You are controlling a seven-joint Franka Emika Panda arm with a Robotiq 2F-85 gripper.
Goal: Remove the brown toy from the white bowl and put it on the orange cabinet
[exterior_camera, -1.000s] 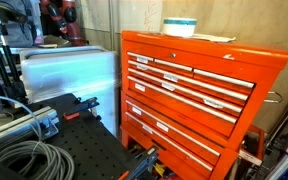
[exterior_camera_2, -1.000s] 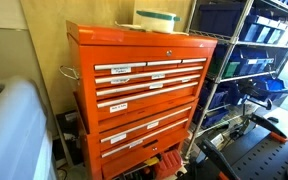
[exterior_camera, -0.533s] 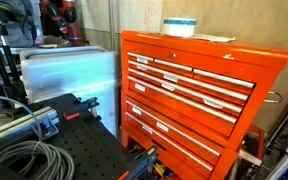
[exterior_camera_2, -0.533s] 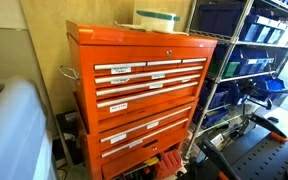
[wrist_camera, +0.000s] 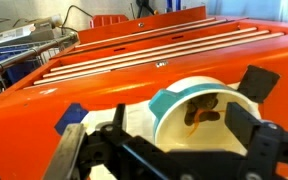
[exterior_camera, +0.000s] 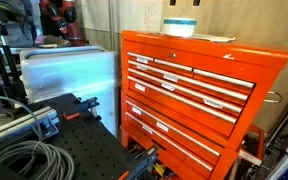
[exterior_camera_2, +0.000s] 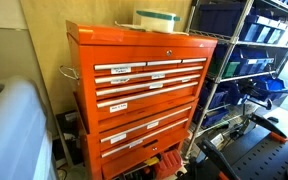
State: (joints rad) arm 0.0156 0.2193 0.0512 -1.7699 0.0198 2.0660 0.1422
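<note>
Next, my gripper will reach inside the white bowl [exterior_camera: 180, 20] [wrist_camera: 202, 108] on the orange cabinet and close on the brown toy's body.
The white bowl [exterior_camera: 179, 27] with a teal band stands on top of the orange cabinet [exterior_camera: 189, 90], as both exterior views show; it also appears in an exterior view [exterior_camera_2: 156, 18] on the cabinet [exterior_camera_2: 144, 85]. In the wrist view the bowl [wrist_camera: 172, 128] fills the middle, with the brown toy [wrist_camera: 202, 112] lying inside it. My gripper [wrist_camera: 189, 105] is open, its black fingers on either side of the bowl and holding nothing. The cabinet's top [wrist_camera: 134, 62] stretches behind. Only dark tips of the gripper [exterior_camera: 182, 2] show at the frame's top edge.
A silvery-white box [exterior_camera: 69, 70] stands beside the cabinet. Wire shelving with blue bins [exterior_camera_2: 249, 50] is on its other side. Grey cables [exterior_camera: 24, 160] lie on a black perforated table [exterior_camera: 89, 150]. A blue piece [wrist_camera: 69, 117] lies on the cabinet top near the bowl.
Dark tips of the gripper have come into view just above the bowl at the top edge of an exterior view. The bowl and cabinet have not moved.
</note>
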